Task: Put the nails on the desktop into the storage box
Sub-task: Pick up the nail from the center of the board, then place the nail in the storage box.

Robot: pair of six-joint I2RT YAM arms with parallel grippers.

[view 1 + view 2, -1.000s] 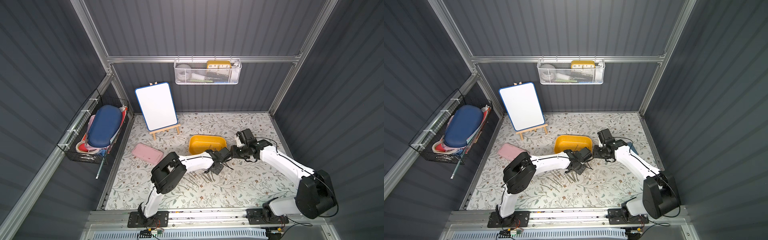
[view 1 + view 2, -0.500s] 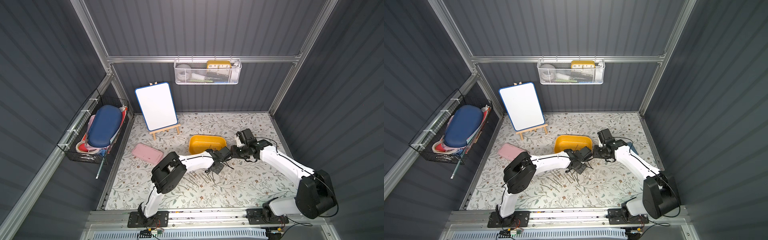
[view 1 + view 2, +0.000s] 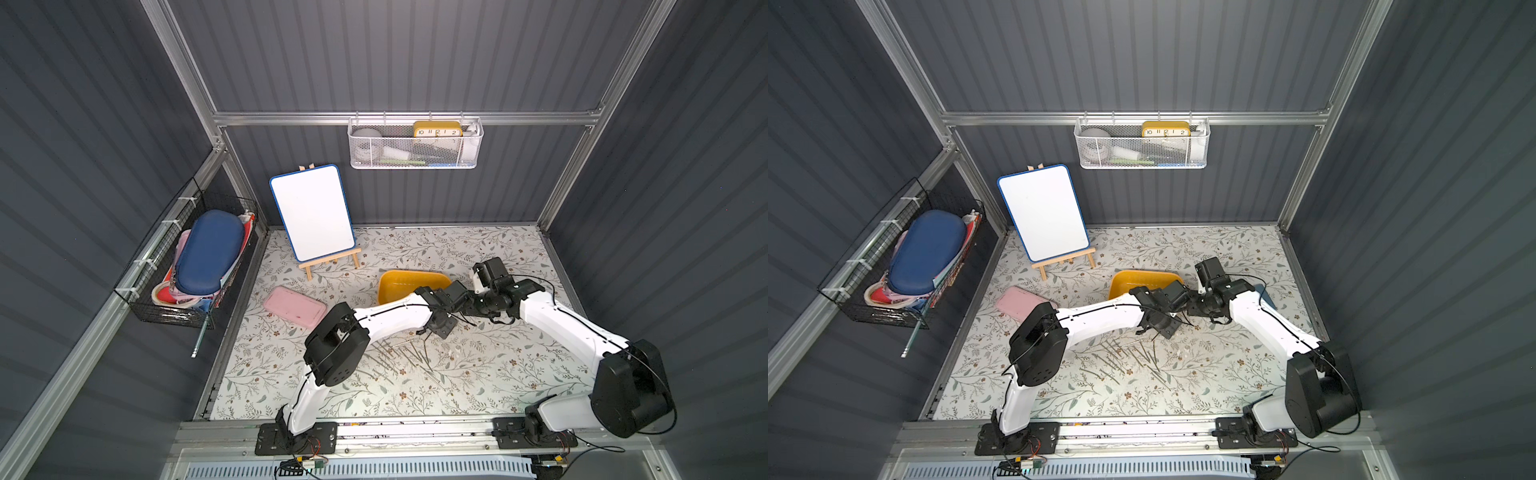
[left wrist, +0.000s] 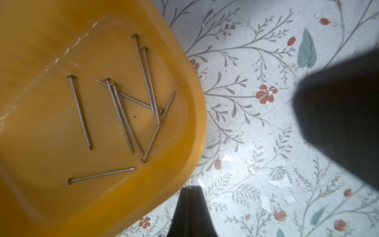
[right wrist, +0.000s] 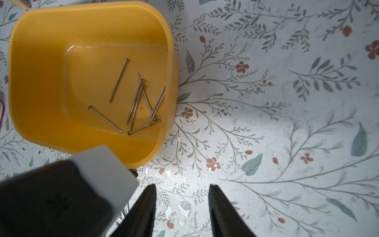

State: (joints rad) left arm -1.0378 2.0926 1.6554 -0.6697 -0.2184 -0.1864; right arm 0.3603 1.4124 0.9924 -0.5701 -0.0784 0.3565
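My right gripper needs to close next on the body of the outermost nail (image 3: 426, 360) in front of the yellow storage box, the one nearest my right arm.
The yellow storage box (image 3: 399, 286) (image 3: 1129, 282) stands mid-desk. Its floor holds several grey nails (image 4: 123, 115) (image 5: 137, 102). More nails (image 3: 399, 357) (image 3: 1125, 357) lie scattered on the floral desktop (image 3: 478, 374) in front of it. My left gripper (image 4: 190, 187) (image 3: 441, 330) (image 3: 1165, 328) hangs over the desktop just off the box's right front corner. Its fingers are pressed together and no nail shows between them. My right gripper (image 5: 181, 186) (image 3: 471, 309) (image 3: 1196, 309) hovers close beside it, open, with only bare desktop between its fingers.
A flat pink case (image 3: 294, 307) lies left of the box. A whiteboard on a wooden easel (image 3: 313, 216) stands at the back left. A white mesh basket (image 3: 415, 143) hangs on the back wall. A black wire basket (image 3: 199, 266) hangs on the left wall.
My left gripper's fingers have closed the last bit and it has edged slightly toward the box. The right arm has not moved.
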